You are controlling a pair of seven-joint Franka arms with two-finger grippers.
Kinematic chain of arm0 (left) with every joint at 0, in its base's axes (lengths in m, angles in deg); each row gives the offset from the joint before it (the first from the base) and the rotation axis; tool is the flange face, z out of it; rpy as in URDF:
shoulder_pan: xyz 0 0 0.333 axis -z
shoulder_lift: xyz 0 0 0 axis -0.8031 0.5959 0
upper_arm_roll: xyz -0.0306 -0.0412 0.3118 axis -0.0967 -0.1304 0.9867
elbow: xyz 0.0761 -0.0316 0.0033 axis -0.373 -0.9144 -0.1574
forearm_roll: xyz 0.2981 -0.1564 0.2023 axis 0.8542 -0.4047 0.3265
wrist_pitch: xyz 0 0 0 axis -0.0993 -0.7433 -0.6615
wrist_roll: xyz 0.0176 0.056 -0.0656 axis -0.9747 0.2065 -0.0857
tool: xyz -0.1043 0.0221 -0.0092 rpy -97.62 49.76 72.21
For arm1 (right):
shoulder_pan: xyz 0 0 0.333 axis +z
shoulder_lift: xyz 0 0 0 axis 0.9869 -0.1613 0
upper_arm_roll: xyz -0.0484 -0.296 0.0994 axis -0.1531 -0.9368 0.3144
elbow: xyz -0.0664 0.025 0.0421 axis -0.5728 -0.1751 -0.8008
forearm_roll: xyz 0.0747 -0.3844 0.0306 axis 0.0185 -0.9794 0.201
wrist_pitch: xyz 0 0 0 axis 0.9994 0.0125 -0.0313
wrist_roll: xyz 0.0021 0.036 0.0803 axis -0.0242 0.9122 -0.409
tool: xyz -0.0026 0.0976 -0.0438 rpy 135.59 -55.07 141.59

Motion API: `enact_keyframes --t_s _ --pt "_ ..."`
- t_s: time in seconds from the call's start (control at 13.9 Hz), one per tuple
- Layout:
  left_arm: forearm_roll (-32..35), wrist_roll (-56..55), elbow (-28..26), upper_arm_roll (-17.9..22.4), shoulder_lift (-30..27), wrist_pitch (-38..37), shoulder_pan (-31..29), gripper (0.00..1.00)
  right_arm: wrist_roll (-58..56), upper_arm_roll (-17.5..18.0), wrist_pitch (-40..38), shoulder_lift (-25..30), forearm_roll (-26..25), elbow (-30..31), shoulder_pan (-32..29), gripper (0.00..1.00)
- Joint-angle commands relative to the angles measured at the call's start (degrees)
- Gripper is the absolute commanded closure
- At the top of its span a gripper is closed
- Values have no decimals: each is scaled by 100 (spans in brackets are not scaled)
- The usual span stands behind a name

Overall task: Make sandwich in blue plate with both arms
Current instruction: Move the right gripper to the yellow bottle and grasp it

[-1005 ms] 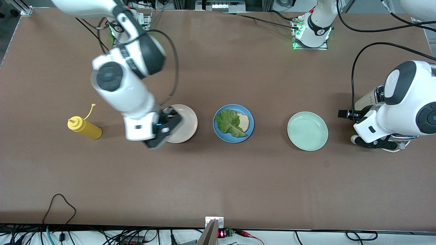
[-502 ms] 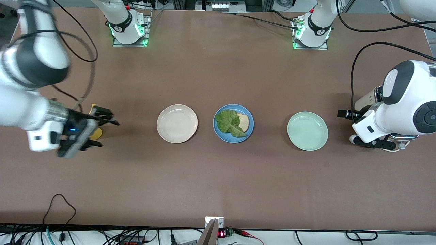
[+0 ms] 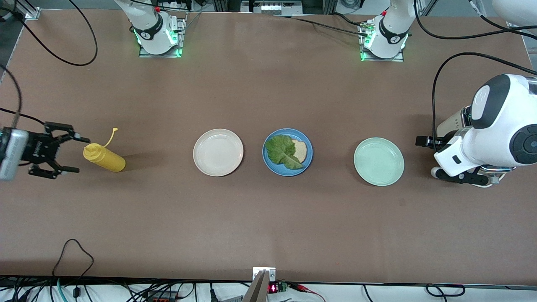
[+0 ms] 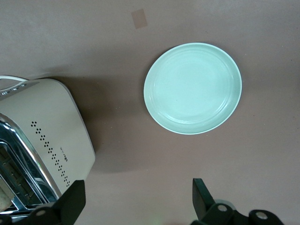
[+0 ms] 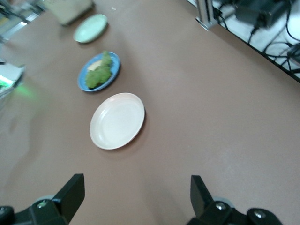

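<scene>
The fingers of my right gripper will close next around the body (image 3: 113, 161) of the yellow bottle, well below its cap, because the sandwich should get sauce.
The blue plate (image 3: 288, 167) lies mid-table between two other plates; the right wrist view shows it too (image 5: 82, 80). On it rests a bread slice (image 3: 301, 151), mostly covered by a crinkled green lettuce leaf (image 3: 282, 151). My right gripper (image 3: 79, 155) is open and empty at the right arm's end of the table, its fingertips close to the cap of a yellow bottle (image 3: 105, 158). In its own view the right gripper (image 5: 136, 197) has only bare table between its fingers. My left gripper (image 3: 428, 156) is open and empty beside the mint-green plate (image 3: 379, 161), and waits (image 4: 138, 199).
A beige-white plate (image 3: 218, 152) lies beside the blue plate toward the right arm's end. A beige toaster (image 4: 42, 136) stands at the left arm's end, mostly under the left arm. Cables run along the table's edges.
My right arm has swung from over the beige-white plate out to the right arm's end of the table, past the yellow bottle. The left arm has not moved.
</scene>
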State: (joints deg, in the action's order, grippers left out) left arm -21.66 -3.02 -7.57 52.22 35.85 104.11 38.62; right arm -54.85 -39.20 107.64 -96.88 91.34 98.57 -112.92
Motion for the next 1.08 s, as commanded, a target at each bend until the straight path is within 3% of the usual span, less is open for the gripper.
enact_keyframes --t_s 0.0,0.29,0.57,1.0 --pt "151 61 120 3 -14 -5 -31 0 -1298 111 -270 -27 503 427 -671 0" --pt "168 70 138 3 4 -5 -242 0 -3082 102 -597 -906 742 419 -1322 0" --pt "168 61 129 3 13 3 -233 0 -4552 102 -597 -1662 988 358 -1578 0" --pt "160 61 130 3 13 117 -260 0 -5090 93 -623 -2690 1252 -239 -1622 0"
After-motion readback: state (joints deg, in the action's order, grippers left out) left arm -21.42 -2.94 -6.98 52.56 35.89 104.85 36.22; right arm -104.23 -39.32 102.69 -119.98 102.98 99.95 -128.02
